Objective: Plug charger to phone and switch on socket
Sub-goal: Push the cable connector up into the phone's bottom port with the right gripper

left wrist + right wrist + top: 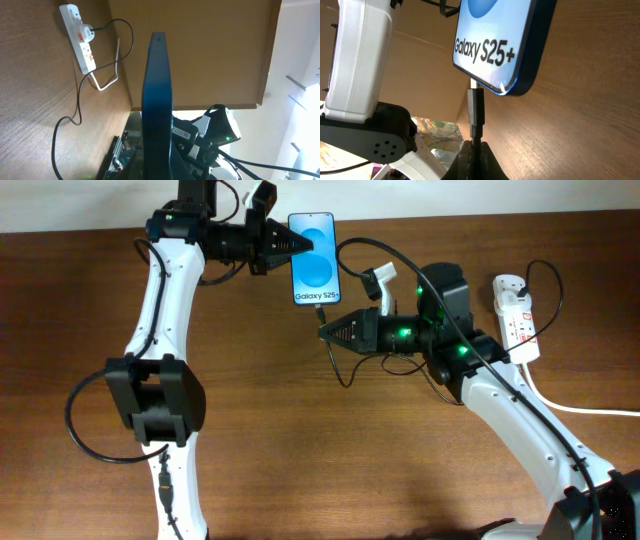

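Observation:
I should release the phone flat from my left gripper on the bare table (291, 342), just beside my right gripper's fingers.
My left gripper holds the phone (313, 258) up above the table's back centre, its blue screen reading "Galaxy S25+". My left gripper (298, 248) is shut on its left side. The left wrist view shows the phone (157, 100) edge-on between the jaws. My right gripper (327, 332) is shut on the charger's black connector (475, 107). The connector points at the phone's (495, 40) bottom edge, and its metal tip touches that edge. The thin black cable (345, 370) trails back under the right arm. The socket (517, 315), a white power strip, lies at the right and also shows in the left wrist view (80, 37).
A white plug (512, 298) with a thin black cable sits in the socket. The socket's thick white cord (580, 408) runs off to the right. The table's back edge lies just behind the phone. The left arm (160, 320) stretches along the table's left half.

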Controlling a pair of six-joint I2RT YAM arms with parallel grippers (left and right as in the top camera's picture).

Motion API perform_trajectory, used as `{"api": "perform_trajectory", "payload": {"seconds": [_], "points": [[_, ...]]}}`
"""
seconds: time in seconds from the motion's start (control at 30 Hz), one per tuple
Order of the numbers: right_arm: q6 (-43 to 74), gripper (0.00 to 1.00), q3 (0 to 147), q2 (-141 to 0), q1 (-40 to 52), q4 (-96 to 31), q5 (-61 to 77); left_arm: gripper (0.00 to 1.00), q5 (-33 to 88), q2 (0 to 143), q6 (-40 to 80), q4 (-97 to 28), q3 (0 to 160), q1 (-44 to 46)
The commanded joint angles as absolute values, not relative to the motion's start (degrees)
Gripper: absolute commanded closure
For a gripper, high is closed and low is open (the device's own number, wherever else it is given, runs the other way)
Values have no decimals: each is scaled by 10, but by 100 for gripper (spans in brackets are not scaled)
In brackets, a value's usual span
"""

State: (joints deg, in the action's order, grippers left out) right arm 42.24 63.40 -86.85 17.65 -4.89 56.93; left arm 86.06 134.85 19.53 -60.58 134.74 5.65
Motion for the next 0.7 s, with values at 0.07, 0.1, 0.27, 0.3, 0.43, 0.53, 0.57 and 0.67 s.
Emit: {"api": "perform_trajectory", "payload": {"seconds": [0.07, 0.1, 0.27, 0.3, 0.43, 0.53, 0.57, 0.67], "points": [[420, 96, 632, -872, 166, -43, 545, 100, 892, 1346, 197, -609, 1351, 60], [420, 96, 632, -872, 167, -42, 541, 100, 892, 1346, 197, -609, 1351, 60], [423, 96, 632, -875, 192, -19, 523, 100, 892, 1346, 197, -609, 1351, 65], [424, 96, 632, -875, 193, -17, 522, 100, 892, 1346, 197, -609, 1351, 65], [426, 96, 632, -875, 193, -6, 519, 100, 892, 1346, 197, -609, 1351, 68], [428, 96, 632, -875, 190, -1, 513, 100, 892, 1346, 197, -609, 1351, 73], [427, 96, 632, -875, 190, -1, 505, 100, 892, 1346, 197, -609, 1351, 74], [427, 96, 632, -876, 176, 0, 492, 100, 902, 1346, 197, -609, 1351, 74]]}}
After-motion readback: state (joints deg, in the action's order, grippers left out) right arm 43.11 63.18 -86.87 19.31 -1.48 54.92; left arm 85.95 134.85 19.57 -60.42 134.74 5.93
